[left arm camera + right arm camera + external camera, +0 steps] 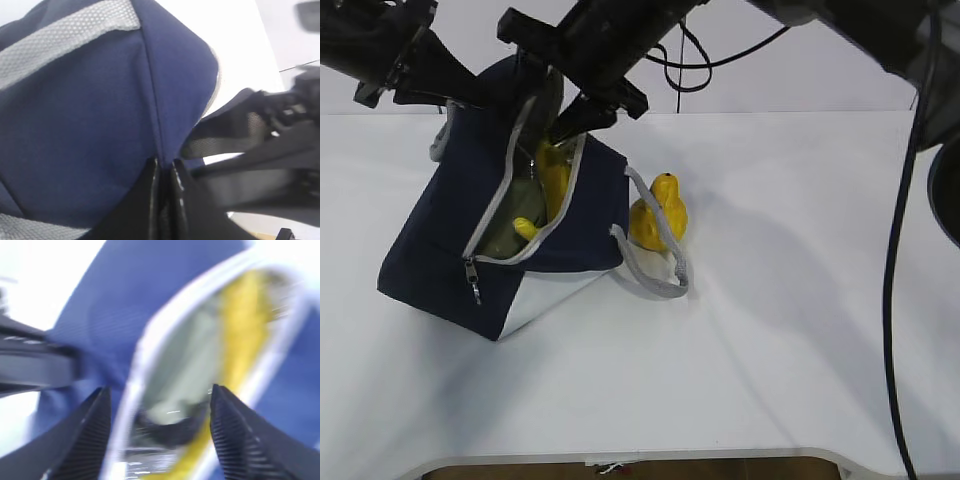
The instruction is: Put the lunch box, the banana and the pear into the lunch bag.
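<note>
My right gripper needs to next go to the pear beside the lunch bag's grey handle and close on the pear's narrow end (665, 188).
The navy lunch bag (450, 235) lies tilted on the white table, zipper open. Inside it lie the lunch box with its sage-green lid (513, 212) and the banana (554, 183); both also show, blurred, in the right wrist view, the lid (187, 365) and the banana (245, 320). The pear (658, 213) sits on the table just right of the bag, by a grey handle. My left gripper (164, 167) is shut on the bag's fabric at its upper back edge. My right gripper (560, 128) is open and empty, just above the bag's opening.
The bag's grey webbing handle (655, 262) loops on the table around the pear's front. Black cables (895, 250) hang at the right. The table's front edge (620, 458) runs along the bottom.
</note>
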`<state>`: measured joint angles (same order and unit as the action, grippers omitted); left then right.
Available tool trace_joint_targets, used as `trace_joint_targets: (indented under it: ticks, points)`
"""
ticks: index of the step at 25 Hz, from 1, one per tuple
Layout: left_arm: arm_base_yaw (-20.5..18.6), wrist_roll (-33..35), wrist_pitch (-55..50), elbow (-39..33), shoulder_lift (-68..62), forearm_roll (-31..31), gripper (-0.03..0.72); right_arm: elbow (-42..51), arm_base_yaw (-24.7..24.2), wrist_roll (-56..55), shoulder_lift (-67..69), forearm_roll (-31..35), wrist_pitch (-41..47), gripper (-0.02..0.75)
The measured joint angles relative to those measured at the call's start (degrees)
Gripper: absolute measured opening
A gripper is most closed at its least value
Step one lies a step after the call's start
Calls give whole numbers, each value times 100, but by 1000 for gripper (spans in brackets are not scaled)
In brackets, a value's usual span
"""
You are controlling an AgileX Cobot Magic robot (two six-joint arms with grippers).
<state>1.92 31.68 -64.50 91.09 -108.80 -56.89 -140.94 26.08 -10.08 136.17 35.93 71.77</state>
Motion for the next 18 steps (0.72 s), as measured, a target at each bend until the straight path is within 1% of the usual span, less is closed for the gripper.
trace_joint_targets:
  ticks: [3,9,14,18]
  points:
    - [0,0,-14,0,0,0,0,-88,8,66,-22,-59,0,501]
    - [-61,0,-56,0,0,0,0,-99,8,142,-208,-869,0,501]
    - [-292,0,-185,0,0,0,0,-99,8,172,-401,-1750,0,501]
    - [-378,0,-247,0,0,-14,0,-79,8,189,-478,-2559,0,501]
